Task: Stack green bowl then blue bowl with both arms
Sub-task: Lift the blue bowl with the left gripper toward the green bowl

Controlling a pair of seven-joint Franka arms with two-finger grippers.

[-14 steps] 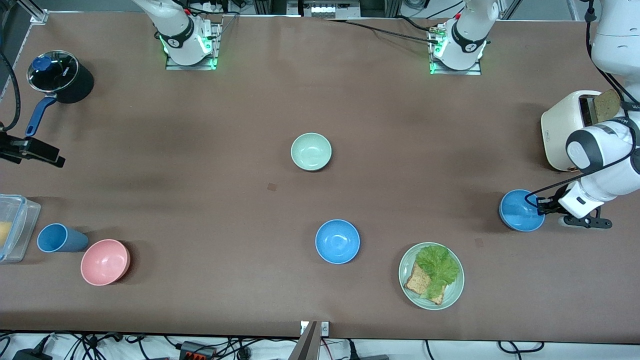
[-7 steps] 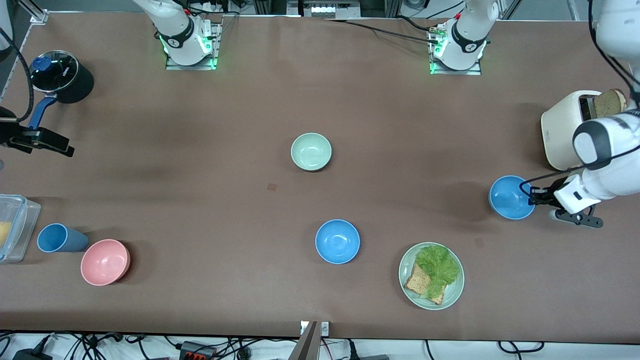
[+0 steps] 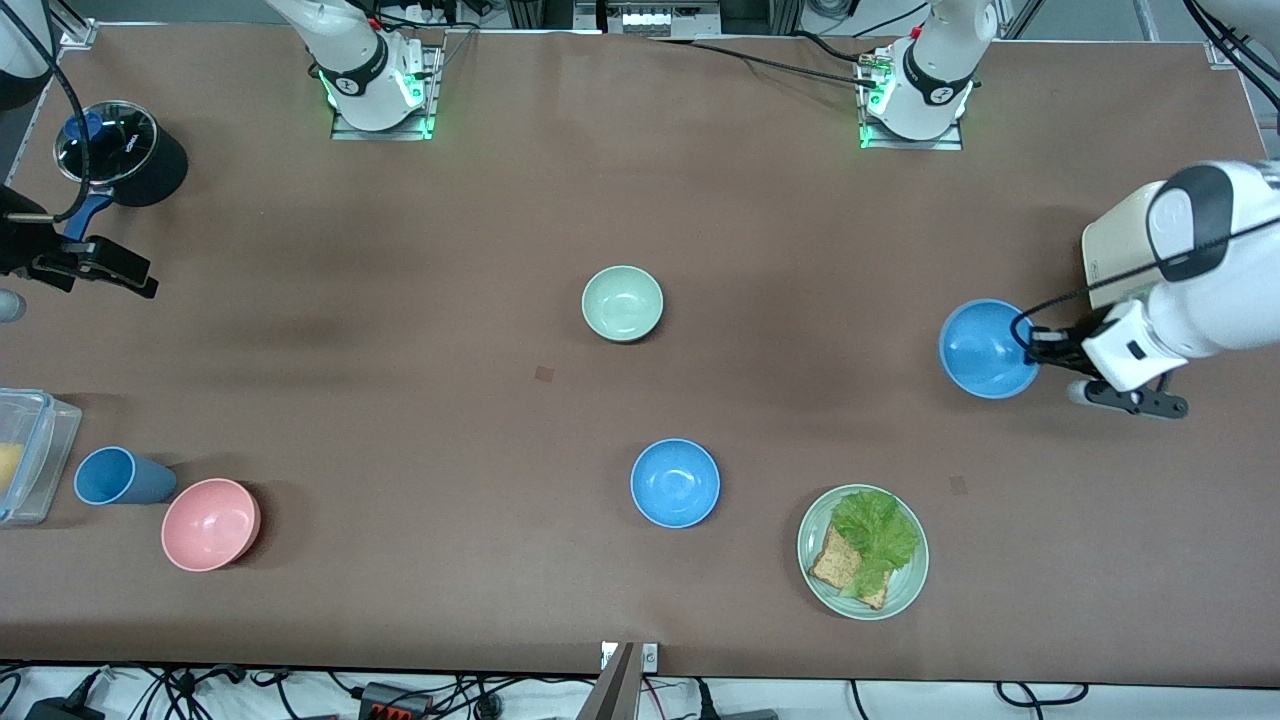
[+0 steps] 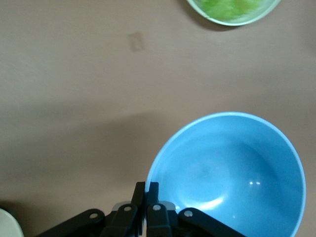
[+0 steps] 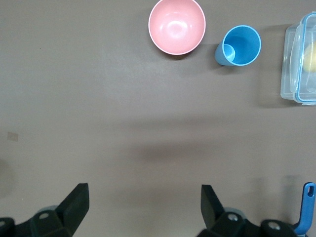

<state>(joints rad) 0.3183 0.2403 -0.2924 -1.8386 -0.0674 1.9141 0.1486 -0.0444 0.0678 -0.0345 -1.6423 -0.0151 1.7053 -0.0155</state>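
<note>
The blue bowl, now held above the table, will be let go by my left gripper inside the green bowl (image 3: pixel 623 301) at the middle of the table.
The green bowl (image 3: pixel 622 302) sits at the table's middle. One blue bowl (image 3: pixel 675 482) sits nearer the front camera than it. My left gripper (image 3: pixel 1030 347) is shut on the rim of the other blue bowl (image 3: pixel 985 348) and holds it above the table at the left arm's end; in the left wrist view my left gripper (image 4: pixel 146 186) pinches the rim of that blue bowl (image 4: pixel 232 173). My right gripper (image 3: pixel 100 268) is open and empty above the right arm's end of the table, and it (image 5: pixel 143 195) shows bare table between its fingers.
A green plate (image 3: pixel 905 590) with lettuce and bread lies near the front edge. A white toaster (image 3: pixel 1115 245) stands at the left arm's end. A black pot (image 3: pixel 125 155), clear container (image 3: pixel 30 450), blue cup (image 3: pixel 115 477) and pink bowl (image 3: pixel 210 523) stand at the right arm's end.
My left gripper has lifted the blue bowl and carried it toward the table's middle and away from the front camera. My right gripper has shifted slightly inward.
</note>
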